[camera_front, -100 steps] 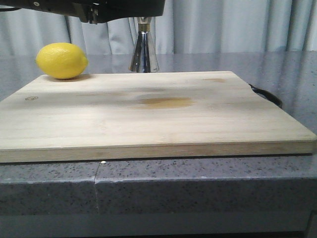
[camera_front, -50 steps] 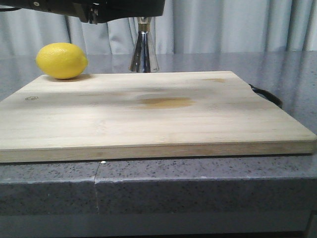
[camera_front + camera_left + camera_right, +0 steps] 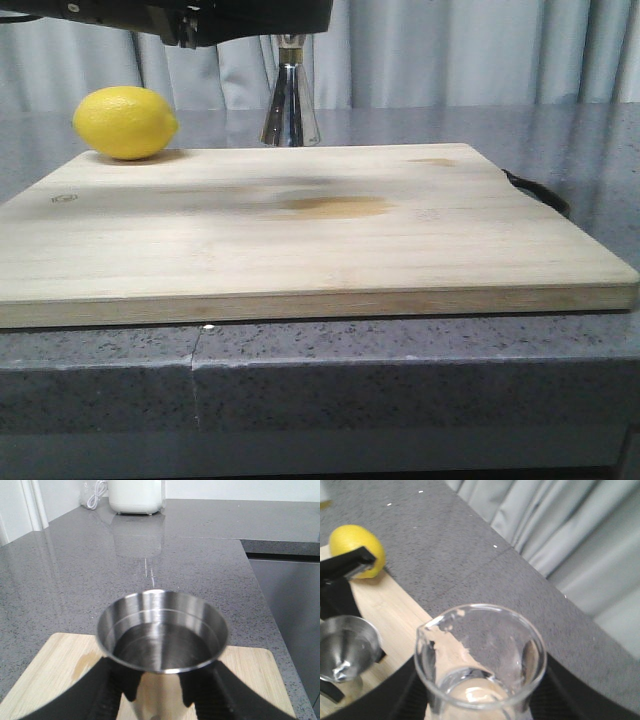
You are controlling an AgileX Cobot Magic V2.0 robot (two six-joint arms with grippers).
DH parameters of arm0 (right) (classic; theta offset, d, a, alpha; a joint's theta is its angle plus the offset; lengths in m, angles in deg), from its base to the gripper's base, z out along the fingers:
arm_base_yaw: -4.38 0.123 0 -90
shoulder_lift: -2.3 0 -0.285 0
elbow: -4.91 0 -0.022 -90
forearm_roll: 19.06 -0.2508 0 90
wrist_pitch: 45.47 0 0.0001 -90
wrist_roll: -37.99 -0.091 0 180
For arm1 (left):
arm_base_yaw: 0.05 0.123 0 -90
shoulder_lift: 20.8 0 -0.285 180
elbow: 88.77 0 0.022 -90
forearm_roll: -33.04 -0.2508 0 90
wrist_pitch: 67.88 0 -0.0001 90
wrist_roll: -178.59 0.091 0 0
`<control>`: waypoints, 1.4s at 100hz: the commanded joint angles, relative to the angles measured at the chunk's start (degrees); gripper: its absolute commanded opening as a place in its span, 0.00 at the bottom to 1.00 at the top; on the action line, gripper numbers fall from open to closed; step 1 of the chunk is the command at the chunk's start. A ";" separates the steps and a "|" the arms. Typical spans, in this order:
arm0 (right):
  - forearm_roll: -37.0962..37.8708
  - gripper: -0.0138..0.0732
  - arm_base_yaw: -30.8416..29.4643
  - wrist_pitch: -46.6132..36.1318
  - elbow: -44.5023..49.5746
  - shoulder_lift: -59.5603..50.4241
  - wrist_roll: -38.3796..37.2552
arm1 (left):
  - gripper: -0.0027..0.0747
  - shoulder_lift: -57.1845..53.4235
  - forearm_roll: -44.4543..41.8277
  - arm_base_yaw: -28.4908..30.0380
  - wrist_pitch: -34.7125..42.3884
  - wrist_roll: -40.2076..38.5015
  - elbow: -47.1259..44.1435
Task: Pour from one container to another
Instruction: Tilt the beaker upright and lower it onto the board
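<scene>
The clear glass beaker, now held above the board, will be put down by my right gripper on the wooden board's far corner [image 3: 446,172] beside the black handle.
The steel jigger [image 3: 290,105] is held upright in the air over the wooden board [image 3: 320,240], its gold band just under the dark arm at the top of the front view. My left gripper [image 3: 160,692] is shut on the jigger [image 3: 162,630] below its rim, black fingers [image 3: 112,680] on both sides. The cup's inside looks dark and wet. My right gripper [image 3: 480,702] is shut on the clear glass beaker [image 3: 480,650], held above the board. Its pour lip points toward the jigger [image 3: 345,645]. A little clear liquid lies in its bottom. The beaker is out of the front view.
A yellow lemon [image 3: 125,122] sits at the board's far left corner. A black handle [image 3: 540,192] sticks out at the board's right side. Grey curtains hang behind the grey stone counter [image 3: 400,380]. A white appliance [image 3: 137,495] stands far off on the counter.
</scene>
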 commanded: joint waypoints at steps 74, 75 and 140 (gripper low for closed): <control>-20.62 0.53 -12.27 -64.63 39.59 -0.79 -3.24 | 0.36 -2.58 4.19 -0.44 -6.08 -0.51 1.79; -21.10 0.53 -12.27 -64.79 39.59 -0.55 -3.24 | 0.36 -2.58 4.19 -0.44 -6.08 -0.51 1.79; -24.16 0.53 -12.27 -77.29 39.59 15.73 -3.24 | 0.36 -2.58 4.19 -0.44 -6.08 -0.51 1.79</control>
